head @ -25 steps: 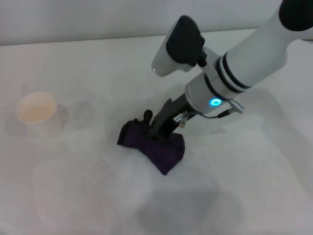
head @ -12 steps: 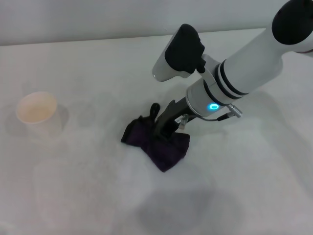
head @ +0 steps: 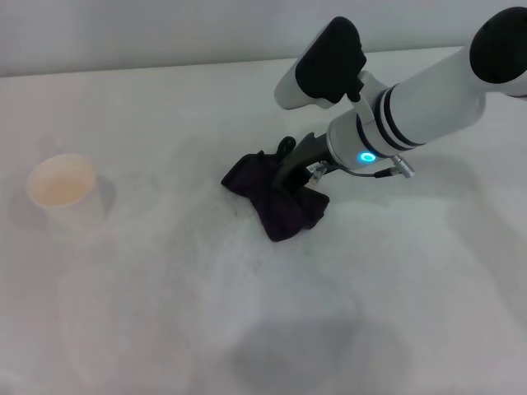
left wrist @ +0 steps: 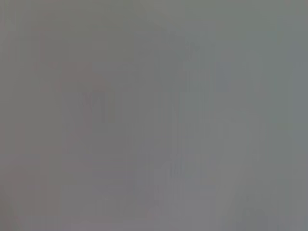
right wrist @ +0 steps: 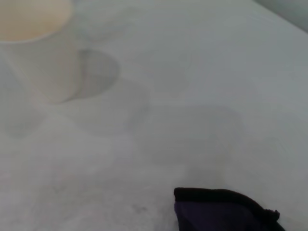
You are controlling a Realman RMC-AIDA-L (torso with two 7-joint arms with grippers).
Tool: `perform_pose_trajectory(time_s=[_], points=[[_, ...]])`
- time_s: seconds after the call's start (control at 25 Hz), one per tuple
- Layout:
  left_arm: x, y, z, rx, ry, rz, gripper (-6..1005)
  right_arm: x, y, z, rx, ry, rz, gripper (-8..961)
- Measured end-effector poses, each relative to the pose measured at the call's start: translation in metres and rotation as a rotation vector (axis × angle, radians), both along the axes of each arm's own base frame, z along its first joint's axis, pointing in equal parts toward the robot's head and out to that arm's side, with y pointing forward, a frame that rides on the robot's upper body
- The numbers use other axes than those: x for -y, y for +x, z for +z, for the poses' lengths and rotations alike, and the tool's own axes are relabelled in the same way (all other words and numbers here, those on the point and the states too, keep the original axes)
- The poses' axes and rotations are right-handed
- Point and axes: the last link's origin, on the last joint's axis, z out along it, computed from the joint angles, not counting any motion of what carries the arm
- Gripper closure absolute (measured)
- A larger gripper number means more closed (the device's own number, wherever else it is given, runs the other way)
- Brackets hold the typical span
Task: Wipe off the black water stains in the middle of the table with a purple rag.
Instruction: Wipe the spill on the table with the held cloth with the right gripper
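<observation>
The robot's right gripper will release the purple rag on the white table [head: 341, 146] between the table's middle and its far edge.
The purple rag [head: 277, 200] lies crumpled on the white table [head: 165, 313] near its middle. My right gripper [head: 291, 176] comes down from the right, its dark fingers [head: 298, 161] shut on the rag's top and pressing it onto the tabletop. An edge of the rag also shows in the right wrist view [right wrist: 224, 210]. No black water stain shows in any view; only faint grey smears mark the table [right wrist: 192, 96]. My left gripper is out of view, and the left wrist view shows only plain grey.
A white paper cup [head: 62, 186] stands at the left of the table; it also shows in the right wrist view [right wrist: 39, 48]. The table's far edge runs along the top of the head view.
My right gripper has dragged the rag to the right and farther from me across the table. The cup has not moved.
</observation>
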Motion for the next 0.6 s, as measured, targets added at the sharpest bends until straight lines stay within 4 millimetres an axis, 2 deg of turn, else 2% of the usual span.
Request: perform_pose_trajectory(time_s=[0.24, 0.6], points=[[-0.004, 0.003, 0.001, -0.001, 0.002, -0.009, 116, 0.004, -0.004, -0.005, -0.002, -0.034, -0.003, 870], [-0.008, 0.006, 0.002, -0.002, 0.005, -0.017, 115, 0.036, -0.022, -0.019, -0.036, -0.273, 0.014, 876]])
